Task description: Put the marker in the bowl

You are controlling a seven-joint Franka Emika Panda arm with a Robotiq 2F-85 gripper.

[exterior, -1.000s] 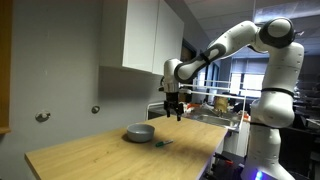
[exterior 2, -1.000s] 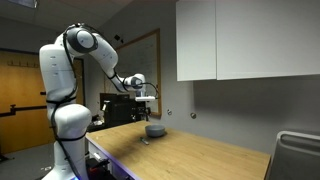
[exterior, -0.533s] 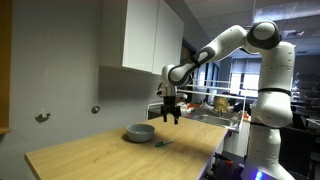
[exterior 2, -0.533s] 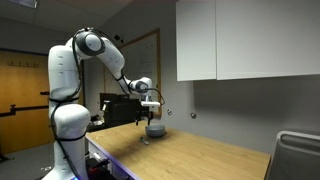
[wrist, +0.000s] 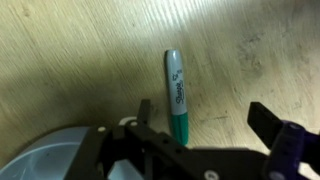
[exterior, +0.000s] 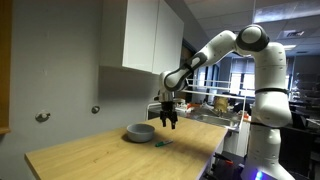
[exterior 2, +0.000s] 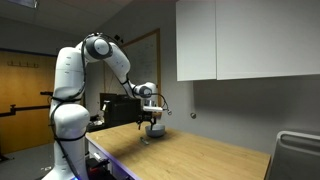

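Next, my gripper shuts on the marker's grey body [exterior: 163, 144] [wrist: 179, 101], over the letters near its green end.
The marker [wrist: 177, 97] is a thin green and grey pen lying flat on the wooden table, in the wrist view just ahead of the jaws. It shows as a small dark stick near the bowl in an exterior view [exterior: 163, 143]. The grey-white bowl [exterior: 140, 132] sits on the table beside it, and its rim shows at the lower left of the wrist view [wrist: 45, 160]. My gripper [wrist: 205, 112] is open and empty, hovering above the marker [exterior: 168, 121]. In an exterior view the gripper [exterior 2: 153, 123] hides a small part of the bowl.
The wooden table [exterior: 110, 155] reaches well past the marker on the robot's side. White wall cabinets [exterior: 145, 40] hang above the back wall. The robot's white base [exterior 2: 65, 140] stands at the table's end.
The arm has lowered, bringing the gripper down toward the marker and closer to the table. The marker and bowl have not moved.
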